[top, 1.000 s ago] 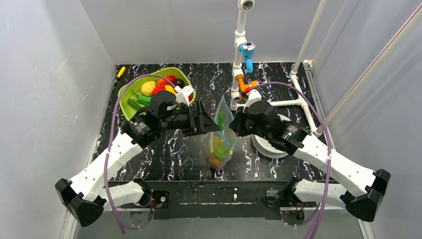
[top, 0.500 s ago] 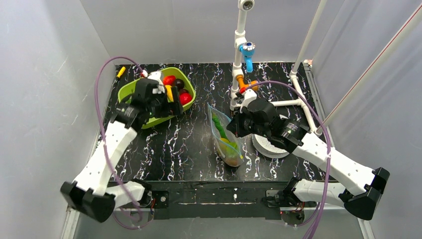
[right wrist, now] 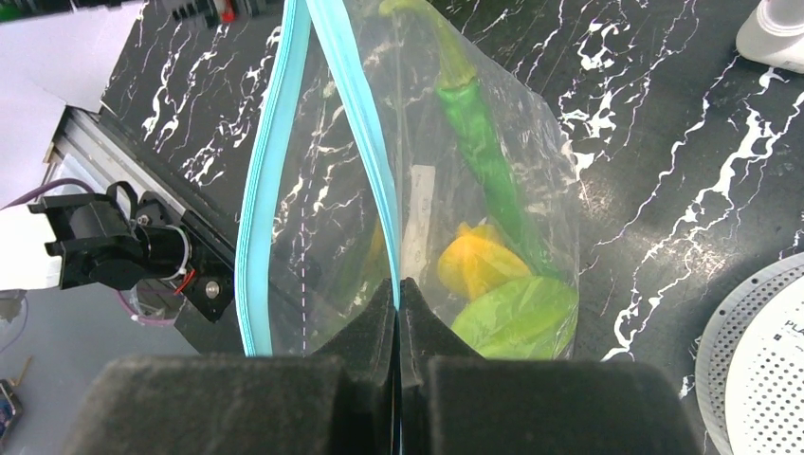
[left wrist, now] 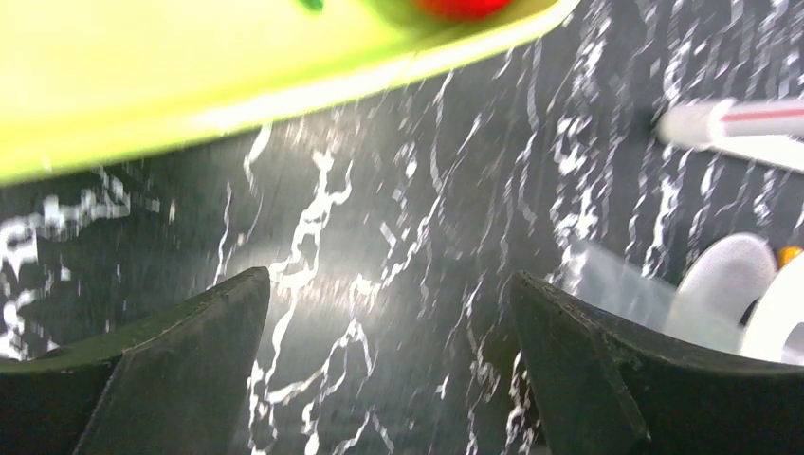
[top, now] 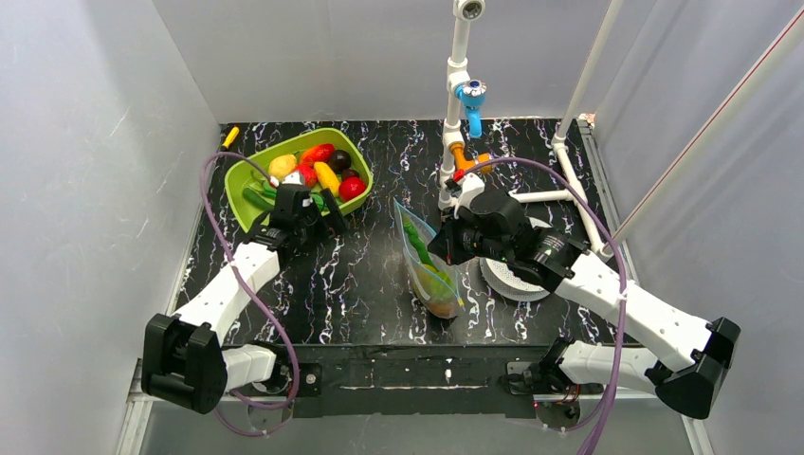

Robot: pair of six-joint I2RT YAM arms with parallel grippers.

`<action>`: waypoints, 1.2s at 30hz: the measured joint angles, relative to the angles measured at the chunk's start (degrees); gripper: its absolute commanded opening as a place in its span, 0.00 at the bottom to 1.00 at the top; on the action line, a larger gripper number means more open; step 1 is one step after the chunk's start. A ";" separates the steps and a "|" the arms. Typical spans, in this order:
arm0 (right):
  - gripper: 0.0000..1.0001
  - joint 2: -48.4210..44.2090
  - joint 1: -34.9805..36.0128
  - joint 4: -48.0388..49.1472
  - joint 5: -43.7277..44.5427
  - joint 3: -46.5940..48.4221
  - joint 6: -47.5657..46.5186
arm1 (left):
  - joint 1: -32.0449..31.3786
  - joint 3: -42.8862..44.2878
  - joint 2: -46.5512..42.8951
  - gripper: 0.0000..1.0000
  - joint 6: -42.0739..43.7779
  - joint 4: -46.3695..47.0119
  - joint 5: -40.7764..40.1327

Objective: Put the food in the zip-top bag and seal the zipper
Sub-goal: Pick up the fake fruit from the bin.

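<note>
The round red food (top: 352, 189) (left wrist: 465, 6) is beside the dark purple food in the lime-green tray, and my left gripper needs to close on its sides.
The zip-top bag (top: 431, 270) hangs at mid-table, mouth up and partly open. My right gripper (top: 441, 242) is shut on its light blue zipper (right wrist: 365, 123), as the right wrist view (right wrist: 398, 284) shows close up. Inside the bag (right wrist: 313, 218) lie a green pepper (right wrist: 479, 133), a yellow piece (right wrist: 479, 261) and a green leafy piece (right wrist: 517, 318). My left gripper (top: 327, 210) is open and empty, low over the table by the near right rim of the lime-green tray (top: 237, 175). Its jaws (left wrist: 389, 280) stand wide apart. More food sits in the tray: red (top: 353, 187), yellow (top: 325, 175), dark purple (top: 339, 156).
A white perforated disc (top: 507, 275) lies right of the bag, under my right arm. A white pipe stand (top: 455, 123) with blue and orange fittings rises behind the bag. The tray's rim (left wrist: 190, 95) fills the top of the left wrist view.
My left gripper left the bag's mouth, swung over the tray, then dropped to the tray's near right edge. The bag's bottom swung slightly right in my right gripper's hold.
</note>
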 measured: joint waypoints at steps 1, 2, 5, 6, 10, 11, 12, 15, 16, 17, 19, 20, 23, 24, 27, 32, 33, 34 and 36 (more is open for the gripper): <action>0.01 0.20 0.00 0.00 -0.35 0.00 0.04 | 0.00 0.37 0.11 0.98 0.55 2.34 -0.63; 0.01 0.35 0.00 0.00 -0.39 0.00 0.09 | 0.00 0.76 0.28 0.98 1.14 4.37 -1.09; 0.01 0.81 0.00 -0.04 -0.39 0.02 0.55 | 0.00 2.47 1.70 0.98 2.82 9.86 -1.53; 0.01 0.94 0.00 -0.09 -0.39 0.02 0.74 | 0.00 3.19 2.43 0.98 3.21 10.38 -1.77; 0.01 1.55 0.00 -1.62 -0.55 0.76 1.42 | 0.17 11.98 10.38 0.98 6.12 9.33 -3.23; 0.01 1.81 0.00 -2.27 -0.57 1.31 1.53 | 0.42 14.71 12.85 0.98 6.86 8.85 -3.56; 0.01 2.14 0.00 -2.84 -0.55 1.90 1.60 | 0.79 17.40 15.32 0.98 7.56 8.09 -3.82; 0.01 3.28 0.00 -4.76 -0.52 3.98 1.86 | 2.58 24.13 22.01 0.98 9.40 5.92 -3.96; 0.01 3.56 0.00 -5.46 -0.50 4.52 2.03 | 3.30 26.18 24.17 0.98 9.97 4.98 -3.93; 0.01 3.82 0.00 -6.21 -0.37 5.03 2.29 | 3.96 28.48 26.43 0.98 10.54 3.69 -3.93; 0.01 3.87 0.00 -6.99 -0.26 5.22 2.67 | 4.76 31.80 29.92 0.98 11.52 1.99 -3.93; 0.01 3.87 0.00 -7.45 -0.13 5.31 2.73 | 5.11 33.00 31.34 0.98 11.96 1.42 -3.89; 0.01 3.87 0.00 -8.66 0.42 5.42 3.10 | 5.53 36.24 34.88 0.96 13.18 -0.79 -2.49; 0.01 3.87 0.00 -8.94 0.66 5.42 3.19 | 5.51 37.09 35.91 0.95 13.46 -1.29 -1.75; 0.01 3.91 0.00 -9.46 1.11 5.42 3.67 | 5.49 38.36 37.90 0.93 13.79 -2.05 0.74; 0.01 3.93 -0.11 -9.81 1.20 5.42 4.15 | 5.38 38.10 39.54 0.86 13.53 -1.36 5.29; 0.01 3.93 -0.13 -9.84 1.22 5.42 4.13 | 5.33 38.10 39.80 0.85 13.49 -1.05 5.86; 0.01 3.93 -0.17 -9.84 1.27 5.42 4.13 | 5.25 38.12 40.17 0.84 13.38 -0.76 6.40; 0.01 3.93 -0.28 -9.84 1.42 5.42 4.13 | 5.25 39.17 42.05 0.84 13.07 -0.68 7.72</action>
